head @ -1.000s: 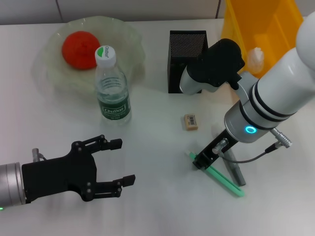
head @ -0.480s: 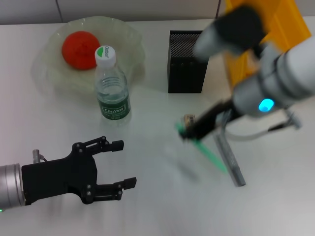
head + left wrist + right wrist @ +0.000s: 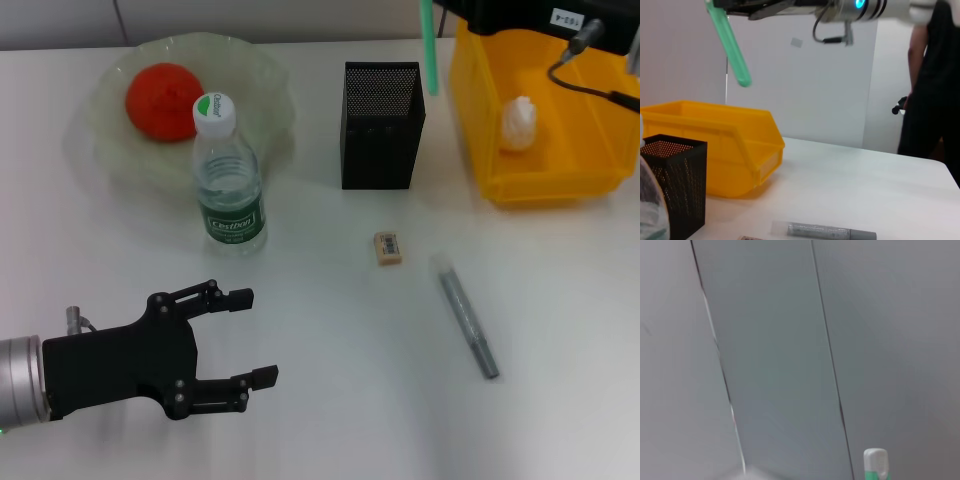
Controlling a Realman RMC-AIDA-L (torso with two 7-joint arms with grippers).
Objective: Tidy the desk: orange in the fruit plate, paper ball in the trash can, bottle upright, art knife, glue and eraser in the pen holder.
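I need to let go of the art knife, now hanging over the pen holder's far side, with my right gripper in the pen holder, along the side (image 3: 362, 106) nearest the fruit plate.
My right gripper (image 3: 724, 6) is high above the desk, shut on a green art knife (image 3: 428, 45) that hangs over the far side of the black mesh pen holder (image 3: 381, 125). Also on the desk are a grey glue stick (image 3: 465, 315) with a clear cap and, near it, the eraser (image 3: 388, 247). The orange (image 3: 163, 100) sits in the fruit plate (image 3: 262, 75). In front of the plate the bottle (image 3: 228, 180) stands upright. The paper ball (image 3: 517, 122) lies in the yellow trash can (image 3: 545, 185). My left gripper (image 3: 258, 335) rests open at the near left, holding nothing.
The pen holder stands between the fruit plate and the yellow bin, close to the bin. A person in black (image 3: 932, 85) stands beyond the desk's right end.
My right arm has lifted the green art knife off the desk and carried it up and back to above the pen holder. The left arm has stayed put.
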